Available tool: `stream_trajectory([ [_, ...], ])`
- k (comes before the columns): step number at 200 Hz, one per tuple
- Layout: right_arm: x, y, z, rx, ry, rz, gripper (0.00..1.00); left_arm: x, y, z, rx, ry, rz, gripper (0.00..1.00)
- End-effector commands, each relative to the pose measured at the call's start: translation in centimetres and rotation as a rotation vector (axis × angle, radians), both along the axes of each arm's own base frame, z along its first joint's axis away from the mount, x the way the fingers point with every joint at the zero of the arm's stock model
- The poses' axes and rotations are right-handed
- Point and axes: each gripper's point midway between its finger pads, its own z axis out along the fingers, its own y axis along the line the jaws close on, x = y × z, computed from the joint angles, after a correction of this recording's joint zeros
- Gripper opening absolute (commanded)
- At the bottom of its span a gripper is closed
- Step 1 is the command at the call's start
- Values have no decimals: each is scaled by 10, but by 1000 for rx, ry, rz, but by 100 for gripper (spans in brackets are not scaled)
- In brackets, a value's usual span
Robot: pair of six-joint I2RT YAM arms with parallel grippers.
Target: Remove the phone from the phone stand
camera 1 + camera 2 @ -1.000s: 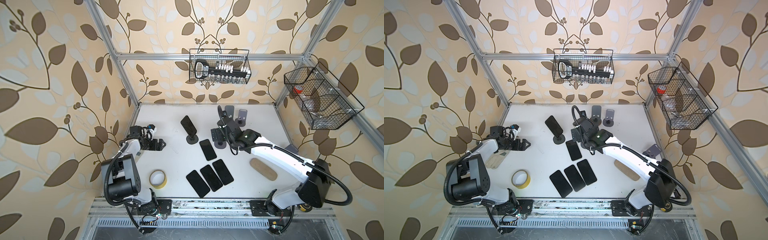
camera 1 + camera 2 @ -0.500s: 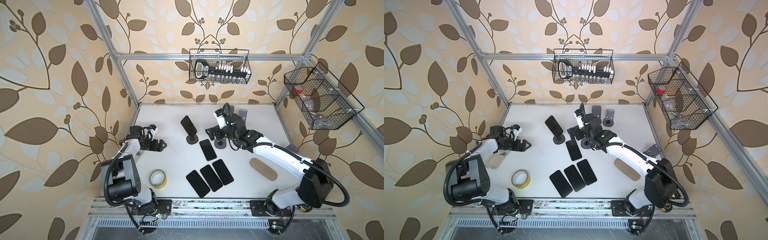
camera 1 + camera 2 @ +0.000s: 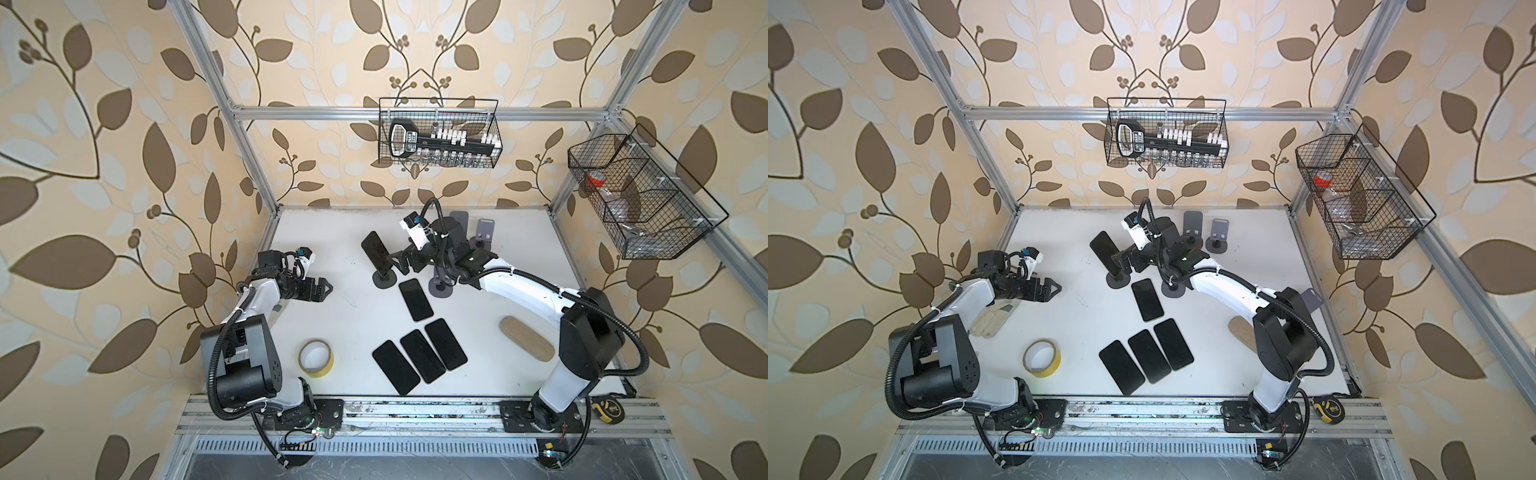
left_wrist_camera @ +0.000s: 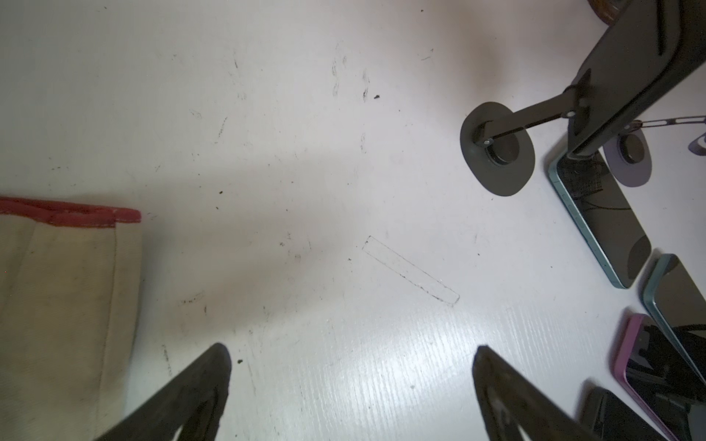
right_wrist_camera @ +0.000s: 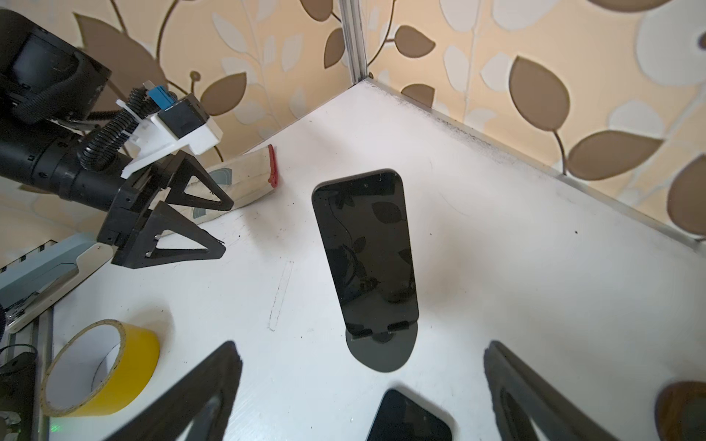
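Observation:
The black phone is leaning on the phone stand, and my right gripper should close on the upper half of the long sides (image 3: 373, 245) (image 5: 361, 217) of the phone.
A black phone (image 3: 375, 250) leans tilted on a dark phone stand (image 3: 384, 280) near the middle of the white table; both top views show it (image 3: 1104, 247). My right gripper (image 3: 400, 264) hovers just right of the stand, open and empty. In the right wrist view the phone (image 5: 365, 244) and the stand's round base (image 5: 382, 353) lie ahead, between the spread fingers (image 5: 225, 366). My left gripper (image 3: 326, 288) stands open and empty at the table's left, well apart from the stand, over bare table in the left wrist view (image 4: 351, 355).
Several black phones lie flat in front of the stand (image 3: 415, 300) (image 3: 422, 356). Empty stands (image 3: 440, 286) (image 3: 484, 230) sit behind my right arm. A yellow tape roll (image 3: 316, 358), a brown oval pad (image 3: 527, 338) and a glove (image 3: 992, 320) lie around. Wire baskets (image 3: 440, 137) hang on the walls.
My right gripper has swung left from above the flat phones and the empty stand to just beside the phone on its stand, staying open. The left arm has not moved.

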Motion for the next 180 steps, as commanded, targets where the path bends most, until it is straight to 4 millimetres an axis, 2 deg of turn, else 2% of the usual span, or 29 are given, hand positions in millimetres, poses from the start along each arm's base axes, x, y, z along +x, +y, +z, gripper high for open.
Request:
stream_trajectory([
  [1, 9, 17, 8, 1, -90, 75, 100, 2, 2, 7, 7, -34, -16, 99],
  [60, 34, 40, -2, -35, -161, 133, 100, 3, 3, 7, 11, -36, -12, 99],
  [64, 34, 42, -4, -34, -163, 143, 100, 3, 2, -2, 2, -10, -12, 99],
  [88, 41, 52, -4, -15, -193, 159, 100, 3, 3, -3, 1, -3, -11, 99],
  [150, 55, 84, -9, -11, -156, 171, 100, 3, 2, -3, -1, -3, -13, 99],
  [180, 59, 93, -12, 11, -135, 172, 100, 2, 2, -3, 1, -6, -14, 99],
])
